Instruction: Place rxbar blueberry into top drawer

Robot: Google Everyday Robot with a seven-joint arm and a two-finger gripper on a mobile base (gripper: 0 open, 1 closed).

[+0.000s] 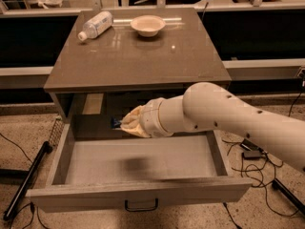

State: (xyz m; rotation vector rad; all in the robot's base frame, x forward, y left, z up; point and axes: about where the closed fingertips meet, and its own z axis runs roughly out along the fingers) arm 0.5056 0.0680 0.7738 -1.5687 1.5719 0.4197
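The rxbar blueberry will be released from my gripper onto the pale grey drawer's bottom (113,150), at a spot forward of the beige block at the back.
The top drawer (143,189) stands pulled open below the grey-brown cabinet top, with a pale grey inner floor and a dark handle (141,205) on its front. My gripper (125,124) reaches in from the right, over the back left part of the drawer. It is shut on the rxbar blueberry (116,122), of which only a dark blue end sticks out to the left. The bar hangs above the drawer floor, not touching it.
A clear plastic bottle (96,25) lies on the cabinet top (143,61) at the back left. A white bowl (148,25) sits behind centre. Cables (250,166) lie on the floor to the right, a dark stand leg (26,182) to the left.
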